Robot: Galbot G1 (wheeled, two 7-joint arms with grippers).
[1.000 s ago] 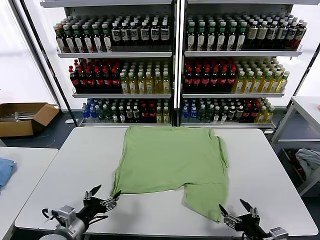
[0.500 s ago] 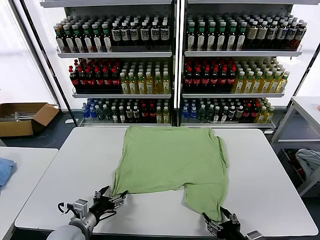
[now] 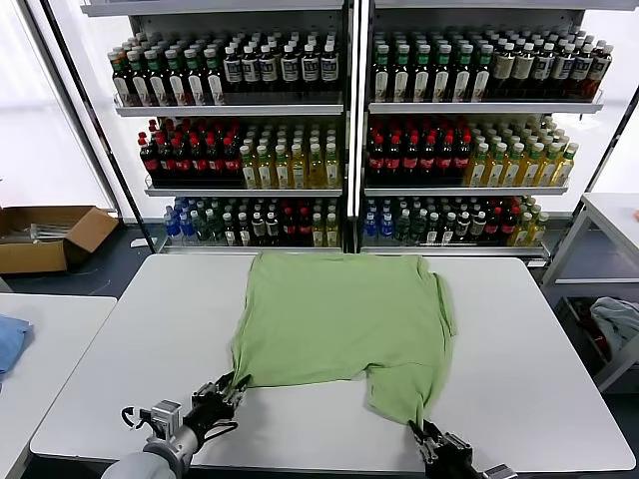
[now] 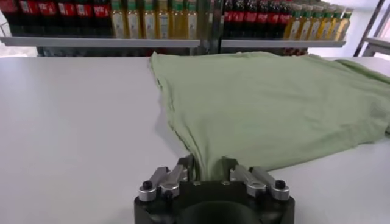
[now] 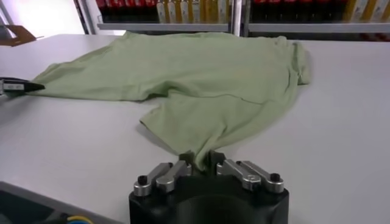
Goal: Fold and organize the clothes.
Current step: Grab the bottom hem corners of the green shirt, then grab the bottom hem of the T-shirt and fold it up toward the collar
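Note:
Next, I release the tip of the shirt's flap with my right gripper near the shirt's side edge (image 3: 429, 335) (image 5: 281, 91) farthest from my left gripper.
A light green shirt (image 3: 339, 319) lies spread on the white table (image 3: 539, 339), plain side up, with one flap reaching toward the near right. My left gripper (image 3: 230, 387) sits at the shirt's near left corner, shut on a bunched pinch of the fabric (image 4: 207, 159). At the near right corner my right gripper (image 3: 421, 431) is shut on the tip of the hanging flap (image 5: 200, 155). In the right wrist view the shirt (image 5: 201, 73) spreads away from the jaws, and the left gripper (image 5: 18, 86) shows at the far corner.
Shelves of bottles (image 3: 349, 130) stand behind the table. A cardboard box (image 3: 45, 235) lies on the floor at the left. A side table with a blue cloth (image 3: 8, 339) is on the left, and another table (image 3: 614, 215) stands on the right.
Both grippers have moved down onto the shirt's near corners and closed from wide open onto the fabric. The right corner's flap is now drawn up into the jaws.

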